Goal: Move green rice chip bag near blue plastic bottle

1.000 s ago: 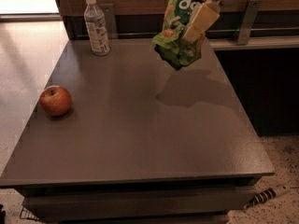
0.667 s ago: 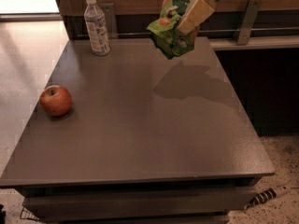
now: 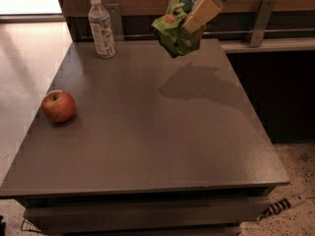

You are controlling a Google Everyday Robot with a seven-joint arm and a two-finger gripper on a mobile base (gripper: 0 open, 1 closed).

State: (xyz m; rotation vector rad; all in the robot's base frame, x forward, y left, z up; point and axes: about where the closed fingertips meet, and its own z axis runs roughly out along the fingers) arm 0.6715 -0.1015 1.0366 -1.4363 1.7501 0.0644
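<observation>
Next, I release the green rice chip bag, now hanging above the table, on the grey table's far part (image 3: 134, 60), close beside the plastic bottle.
The green rice chip bag (image 3: 175, 26) hangs in the air at the top middle, above the far part of the table, crumpled, with white lettering and orange chip pictures. My gripper (image 3: 199, 16) comes in from the top right and is shut on the bag, one pale finger across its front. The plastic bottle (image 3: 101, 27), clear with a white cap and pale label, stands upright at the table's far left, well left of the bag.
A red apple (image 3: 58, 105) lies near the left edge of the grey table (image 3: 147, 141). A wooden back wall with metal brackets (image 3: 260, 21) runs behind the table. The bag's shadow falls on the table's right middle.
The gripper has carried the bag leftward and slightly up, closer to the bottle. The bottle and the apple have not moved.
</observation>
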